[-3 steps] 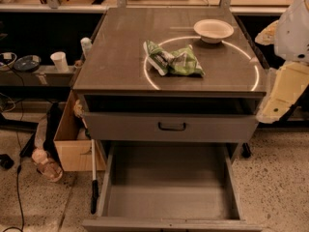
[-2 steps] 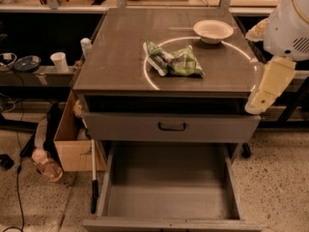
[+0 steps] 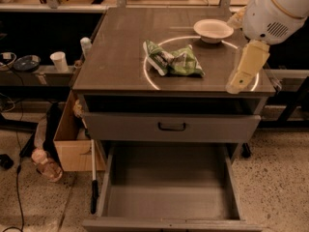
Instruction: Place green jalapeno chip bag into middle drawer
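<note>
The gripper I have should move to the crinkled middle (image 3: 174, 59) of the green jalapeno chip bag and close there from above.
The green jalapeno chip bag (image 3: 175, 62) lies crinkled on the grey cabinet top (image 3: 116, 57), inside a lit ring near the middle. The middle drawer (image 3: 169, 187) is pulled open below, its flat grey floor bare. Above it is a closed grey drawer front with a black handle (image 3: 172, 126). My gripper (image 3: 243, 74) hangs from the white arm (image 3: 277, 8) at the upper right. It is over the right edge of the cabinet top, to the right of the bag and apart from it.
A white bowl (image 3: 213, 30) sits at the back right of the top. A cardboard box (image 3: 72, 146) stands left of the cabinet, with a plastic bottle (image 3: 46, 163) on the floor. A paper cup (image 3: 59, 61) and a small bottle (image 3: 86, 45) stand on a shelf at the left.
The arm and gripper have moved left, from beside the cabinet's right side to over its top right edge. The bag and drawers have not moved.
</note>
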Controlling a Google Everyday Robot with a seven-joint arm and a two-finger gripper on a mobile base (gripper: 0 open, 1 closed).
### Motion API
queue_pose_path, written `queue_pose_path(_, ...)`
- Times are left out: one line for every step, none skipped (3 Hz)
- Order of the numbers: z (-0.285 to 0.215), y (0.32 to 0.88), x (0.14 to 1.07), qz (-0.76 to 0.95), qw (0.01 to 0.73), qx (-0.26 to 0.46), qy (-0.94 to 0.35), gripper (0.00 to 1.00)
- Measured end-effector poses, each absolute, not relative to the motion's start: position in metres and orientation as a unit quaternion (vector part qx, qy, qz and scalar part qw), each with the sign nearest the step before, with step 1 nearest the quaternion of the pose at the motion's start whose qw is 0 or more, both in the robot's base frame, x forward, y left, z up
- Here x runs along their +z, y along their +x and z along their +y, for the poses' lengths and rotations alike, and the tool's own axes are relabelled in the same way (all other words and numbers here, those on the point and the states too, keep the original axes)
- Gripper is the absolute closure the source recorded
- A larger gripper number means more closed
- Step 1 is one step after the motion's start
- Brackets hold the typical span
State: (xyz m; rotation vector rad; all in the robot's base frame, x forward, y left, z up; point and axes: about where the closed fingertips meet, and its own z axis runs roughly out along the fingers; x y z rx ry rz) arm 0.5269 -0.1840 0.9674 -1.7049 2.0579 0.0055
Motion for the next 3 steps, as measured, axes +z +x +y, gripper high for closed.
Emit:
queue_pose_path(-0.167, 0.565, 0.957, 0.736, 0.235, 0.012, -0.635, 0.00)
queue_pose_path(-0.158, 0.589, 0.943, 0.732, 0.231, 0.022, -0.641, 0.00)
queue_pose_path(-0.143, 0.654, 0.913, 0.725, 0.215, 0.011, -0.654, 0.00)
